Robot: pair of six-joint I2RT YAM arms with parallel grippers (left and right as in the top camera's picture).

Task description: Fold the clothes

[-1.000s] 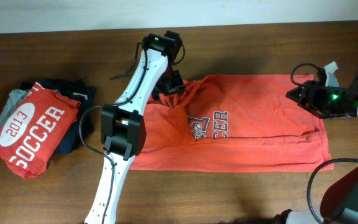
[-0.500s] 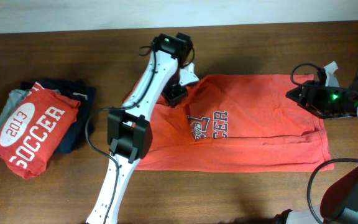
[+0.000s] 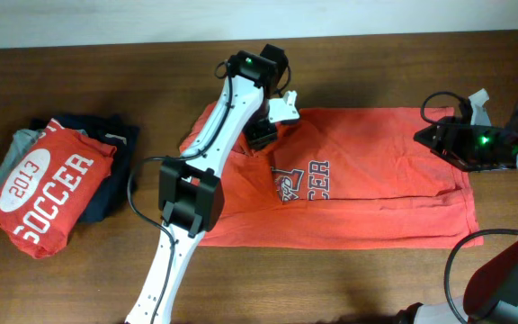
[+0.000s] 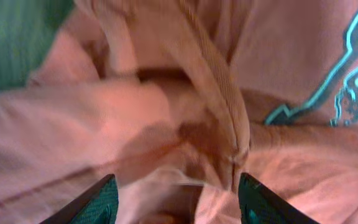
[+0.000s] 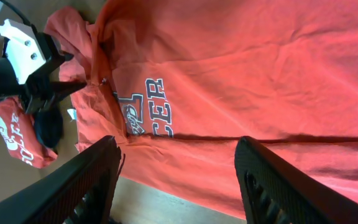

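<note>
The hem's far corner [image 3: 451,112] on the orange-red T-shirt is at the T-shirt's end away from the collar. My right gripper goes there next and closes on it.
The orange-red T-shirt, the clothes [image 3: 376,193], lies spread across the table's middle with its dark chest print [image 3: 304,180] facing up. My left gripper [image 3: 261,135] hovers low over the rumpled collar area. In the left wrist view its jaws [image 4: 176,183] stand wide apart, open, with bunched cloth [image 4: 185,124] lying under and between them. My right gripper [image 3: 424,139] hangs at the shirt's right edge. In the right wrist view it is open [image 5: 176,142] and holds nothing, with the shirt [image 5: 260,74] and print [image 5: 145,106] below it.
A pile of folded garments sits at the far left: a red shirt printed "2013 SOCCER" [image 3: 52,184] on top of navy [image 3: 106,171] and grey [image 3: 7,162] pieces. Bare wooden table [image 3: 349,288] runs along the front edge. Cables [image 3: 439,103] loop near the right arm.
My left gripper has moved to the right over the collar area. The shirt's upper left part now lies spread out flatter. The right arm has not moved.
</note>
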